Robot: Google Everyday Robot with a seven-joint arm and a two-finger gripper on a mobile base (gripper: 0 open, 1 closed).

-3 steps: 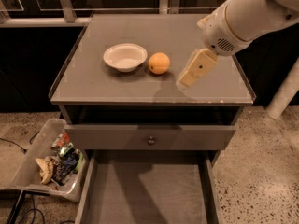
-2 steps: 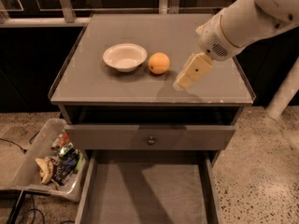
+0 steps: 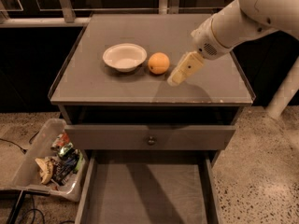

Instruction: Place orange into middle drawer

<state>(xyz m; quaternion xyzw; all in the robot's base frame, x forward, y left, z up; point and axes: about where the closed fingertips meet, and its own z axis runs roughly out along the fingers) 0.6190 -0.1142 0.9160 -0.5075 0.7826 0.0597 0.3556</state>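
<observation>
The gripper next goes to close around the orange's middle (image 3: 160, 63) beside the cream-white bowl.
The orange (image 3: 159, 63) sits on the grey cabinet top (image 3: 140, 90), just right of a shallow cream-white bowl (image 3: 124, 56). My gripper (image 3: 179, 74) hangs from the white arm at the upper right. It points down and left, and its tip is a little right of the orange, just above the top and apart from the fruit. The middle drawer (image 3: 145, 195) is pulled out at the bottom of the view, and its flat grey floor is bare.
A closed drawer front with a small round knob (image 3: 150, 139) lies above the open tray. A clear bin of wrappers (image 3: 51, 164) stands on the floor at the left. A white post (image 3: 286, 90) stands at the right.
My gripper has moved left across the cabinet top, closer to the orange. The orange and bowl have not moved.
</observation>
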